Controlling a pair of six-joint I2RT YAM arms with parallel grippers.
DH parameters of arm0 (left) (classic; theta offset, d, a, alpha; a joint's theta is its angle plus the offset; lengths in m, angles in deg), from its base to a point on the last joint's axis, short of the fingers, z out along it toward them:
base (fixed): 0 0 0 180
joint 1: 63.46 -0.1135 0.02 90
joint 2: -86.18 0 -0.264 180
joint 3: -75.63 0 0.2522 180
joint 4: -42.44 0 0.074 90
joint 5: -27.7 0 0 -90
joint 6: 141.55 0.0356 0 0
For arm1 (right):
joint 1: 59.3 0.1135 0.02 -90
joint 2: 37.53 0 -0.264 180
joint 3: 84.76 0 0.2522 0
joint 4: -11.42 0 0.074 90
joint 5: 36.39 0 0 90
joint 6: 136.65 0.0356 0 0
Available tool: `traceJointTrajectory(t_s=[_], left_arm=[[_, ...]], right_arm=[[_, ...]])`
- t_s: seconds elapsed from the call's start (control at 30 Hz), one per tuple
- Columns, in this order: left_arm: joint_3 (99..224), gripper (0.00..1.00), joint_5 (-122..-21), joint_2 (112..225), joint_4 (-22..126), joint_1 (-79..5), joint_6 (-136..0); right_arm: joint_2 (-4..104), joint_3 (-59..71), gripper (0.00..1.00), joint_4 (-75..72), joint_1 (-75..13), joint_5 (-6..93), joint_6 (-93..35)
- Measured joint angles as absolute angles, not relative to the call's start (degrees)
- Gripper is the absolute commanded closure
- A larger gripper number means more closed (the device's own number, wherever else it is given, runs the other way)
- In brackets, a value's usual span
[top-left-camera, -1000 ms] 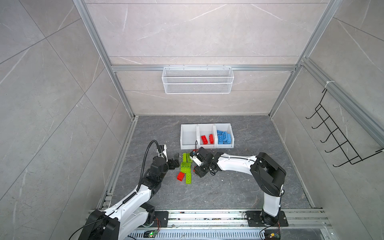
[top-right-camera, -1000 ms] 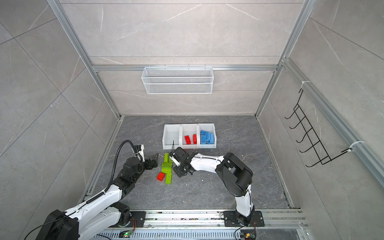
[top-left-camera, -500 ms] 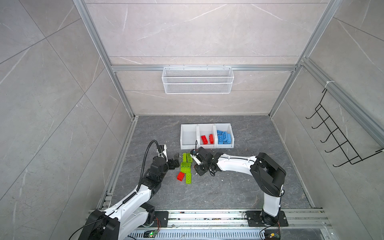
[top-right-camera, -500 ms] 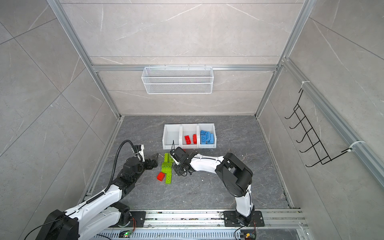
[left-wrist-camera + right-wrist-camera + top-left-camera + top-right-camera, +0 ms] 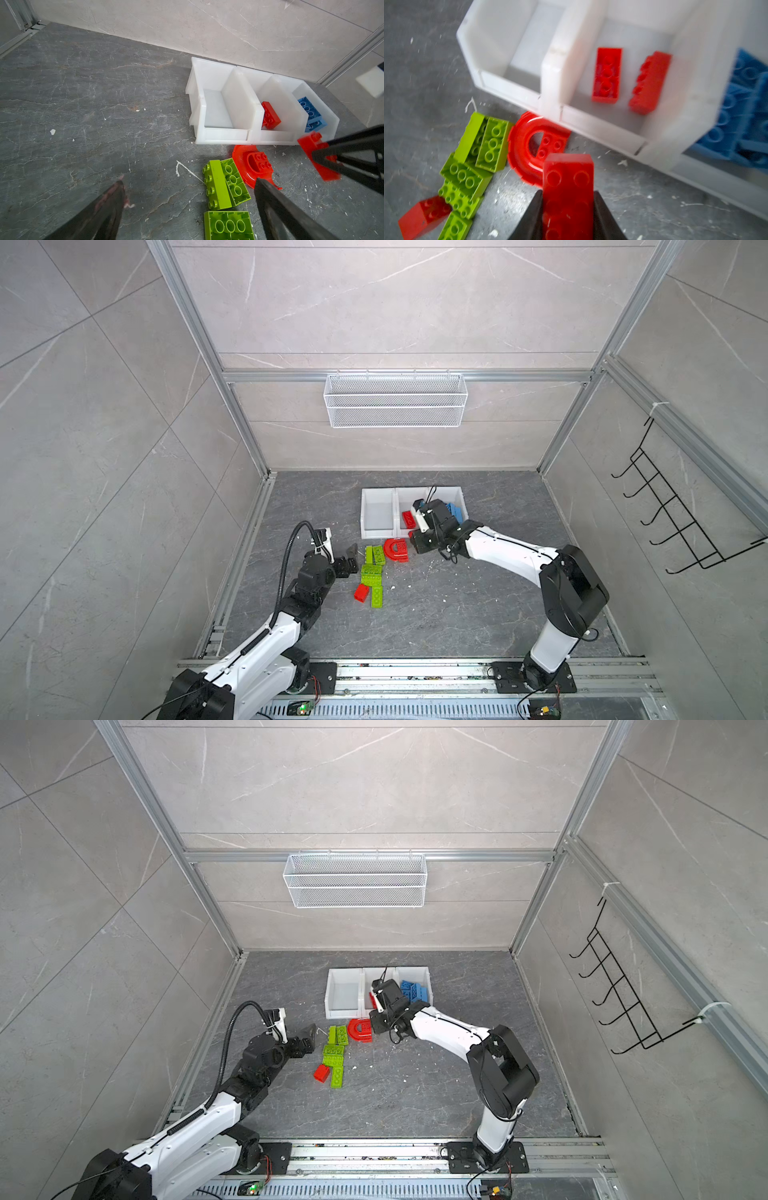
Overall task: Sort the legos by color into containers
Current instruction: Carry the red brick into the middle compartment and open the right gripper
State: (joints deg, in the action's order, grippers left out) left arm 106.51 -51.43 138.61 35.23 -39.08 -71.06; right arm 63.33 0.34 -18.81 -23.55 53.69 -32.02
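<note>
My right gripper needs to release the long red brick, now held high in front of the white container, on top of the red bricks in the middle bin [image 5: 414, 515] [image 5: 625, 62].
My right gripper [image 5: 568, 194] is shut on a long red brick [image 5: 568, 174], held high above the floor in front of the containers [image 5: 376, 533]. These are three joined white bins. The left bin [image 5: 216, 110] is empty, the middle one holds two red bricks [image 5: 607, 74], and the right one holds blue bricks [image 5: 741, 116]. A red arch piece [image 5: 395, 549] lies on the floor beside several lime green legos [image 5: 372, 570] and a small red brick [image 5: 361, 593]. My left gripper [image 5: 189, 185] stands open just left of the green legos, with nothing between its fingers.
A white wire mesh basket [image 5: 395, 406] hangs on the back wall. A black hook rack [image 5: 681, 522] sits on the right wall. An aluminium rail [image 5: 245, 556] runs along the floor's left edge. White specks dot the grey floor.
My right gripper has shut on the red brick and carried it back from the pile toward the bins, uncovering the red arch. The left arm has not moved.
</note>
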Motion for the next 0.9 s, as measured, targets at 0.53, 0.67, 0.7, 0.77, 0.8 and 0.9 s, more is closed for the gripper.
traceJointTrajectory(t_s=[0.53,0.67,0.7,0.77,0.8,0.9], left_arm=[[106.51,0.01,-51.36,137.87,35.25,-39.08,-71.08],[106.51,0.01,-51.32,137.54,35.25,-39.08,-71.08],[106.51,0.01,-51.32,137.52,35.25,-39.08,-71.08],[106.51,0.01,-51.32,137.54,35.25,-39.08,-71.08],[106.51,0.01,-51.3,137.54,35.25,-39.08,-71.08],[106.51,0.01,-51.28,137.71,35.25,-39.08,-71.08]], right_arm=[[81.3,23.46,0.72,-19.49,-29.23,51.22,-30.51],[83.24,25.08,0.71,-19.89,-29.54,50.78,-29.88],[83.7,25.45,0.71,-20.17,-29.61,50.8,-29.81],[84.44,26.28,0.71,-20.8,-29.61,50.82,-29.7],[84.9,26.78,0.71,-21.15,-29.61,50.91,-29.7],[86.21,28.16,0.71,-21.85,-29.61,51.22,-29.7]])
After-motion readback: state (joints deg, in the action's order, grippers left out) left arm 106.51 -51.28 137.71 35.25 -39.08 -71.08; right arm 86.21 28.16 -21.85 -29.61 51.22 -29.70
